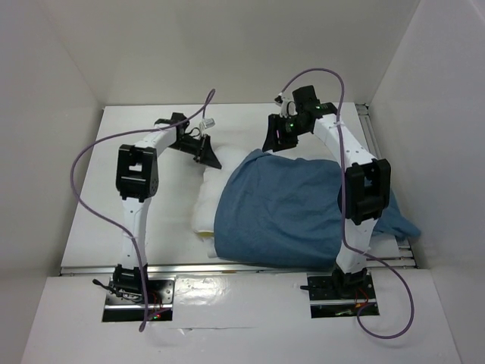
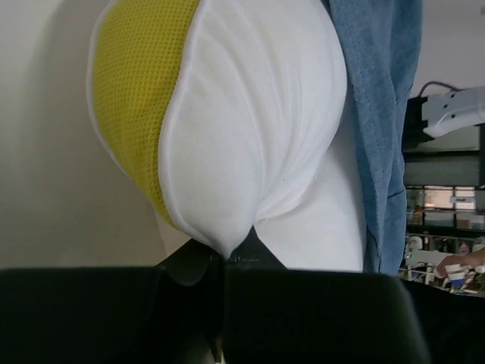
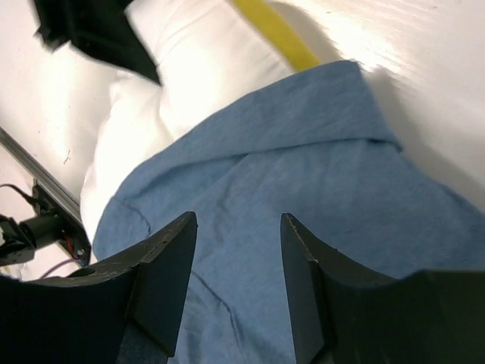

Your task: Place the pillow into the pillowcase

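I will pinch the pillowcase's far corner (image 1: 258, 155) with my right gripper and lift it high, because the pillow's white side sticks out past the pillowcase's slack edge.
The dusty-blue pillowcase (image 1: 284, 208) lies wrinkled over most of the pillow in the middle of the table. The cream-white pillow (image 1: 207, 205) sticks out at the pillowcase's left side, with a yellow edge at its near corner. My left gripper (image 1: 208, 157) is shut on the pillow's far corner; the left wrist view shows the white cloth (image 2: 250, 152) pinched between the jaws, yellow mesh to its left. My right gripper (image 1: 274, 141) is open and empty just above the pillowcase's far edge (image 3: 303, 189).
White walls close in the table on the left, back and right. The pillowcase's right corner (image 1: 402, 225) hangs past the right arm at the table's right edge. A metal rail (image 1: 242, 265) runs along the near edge.
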Robot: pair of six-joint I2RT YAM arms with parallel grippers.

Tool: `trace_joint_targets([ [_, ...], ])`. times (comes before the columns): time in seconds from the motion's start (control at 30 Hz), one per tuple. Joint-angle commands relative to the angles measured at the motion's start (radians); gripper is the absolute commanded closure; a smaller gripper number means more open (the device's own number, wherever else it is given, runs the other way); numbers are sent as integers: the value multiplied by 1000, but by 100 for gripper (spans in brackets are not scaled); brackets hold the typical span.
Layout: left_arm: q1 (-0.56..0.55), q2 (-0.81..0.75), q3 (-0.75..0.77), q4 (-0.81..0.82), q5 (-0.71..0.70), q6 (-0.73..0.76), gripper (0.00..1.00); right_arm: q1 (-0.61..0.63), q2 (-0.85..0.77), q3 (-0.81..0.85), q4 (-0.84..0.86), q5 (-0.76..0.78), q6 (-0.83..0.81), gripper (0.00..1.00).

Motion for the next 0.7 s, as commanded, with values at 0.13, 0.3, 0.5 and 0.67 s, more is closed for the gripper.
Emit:
trace_joint_targets([
  [0.13,-61,-676,-560,463,-401,215,100,-69,51,155,34,-9,83,41],
  [0.3,-135,-950,-778,659,-581,338,100,-80,71,197,43,-62,114,41],
  [0.5,-204,-1047,-811,670,-644,403,100,-71,81,231,61,-188,125,41],
  [0.67,-239,-1079,-839,682,-703,436,100,-50,58,220,61,-285,125,44],
])
